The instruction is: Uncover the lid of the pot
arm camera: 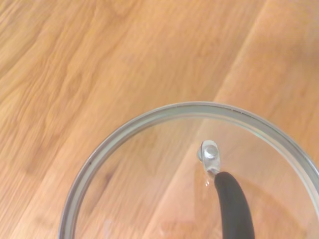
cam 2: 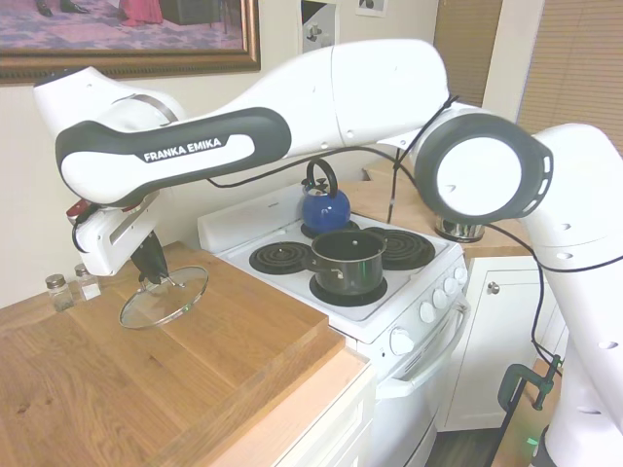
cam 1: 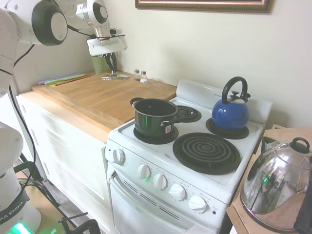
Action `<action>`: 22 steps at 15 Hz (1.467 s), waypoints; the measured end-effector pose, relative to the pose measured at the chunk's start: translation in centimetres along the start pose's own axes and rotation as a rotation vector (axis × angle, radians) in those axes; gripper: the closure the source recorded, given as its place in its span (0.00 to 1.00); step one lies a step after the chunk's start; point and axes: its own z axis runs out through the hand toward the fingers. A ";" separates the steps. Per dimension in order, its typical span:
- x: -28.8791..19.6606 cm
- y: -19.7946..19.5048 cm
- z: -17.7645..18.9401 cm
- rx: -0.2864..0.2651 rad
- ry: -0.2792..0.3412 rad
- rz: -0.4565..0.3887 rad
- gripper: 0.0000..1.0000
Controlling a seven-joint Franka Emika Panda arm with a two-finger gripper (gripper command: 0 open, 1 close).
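My gripper is holding the glass lid. It will let it go on the wooden counter (cam 1: 126,91) just in front of the small shakers.
The dark pot (cam 1: 155,116) (cam 2: 348,260) stands open on the stove's front left burner, nothing covering it. The clear glass lid (cam 2: 164,297) (cam 1: 115,76) (arm camera: 164,174) with its metal rim is far from the pot, low over the wooden counter, slightly tilted; whether it touches the wood I cannot tell. My gripper (cam 2: 151,265) (cam 1: 111,66) points down right over the lid, its dark fingers shut on the lid's black loop knob (arm camera: 233,204).
A blue kettle (cam 1: 230,111) (cam 2: 324,206) sits on the back right burner. A large shiny kettle stands on the side table right of the stove. Two small shakers (cam 1: 140,74) (cam 2: 58,290) and a green cup (cam 1: 100,63) stand by the wall.
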 end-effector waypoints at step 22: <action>5.4 -1.2 9.3 -0.046 -0.108 0.048 1.00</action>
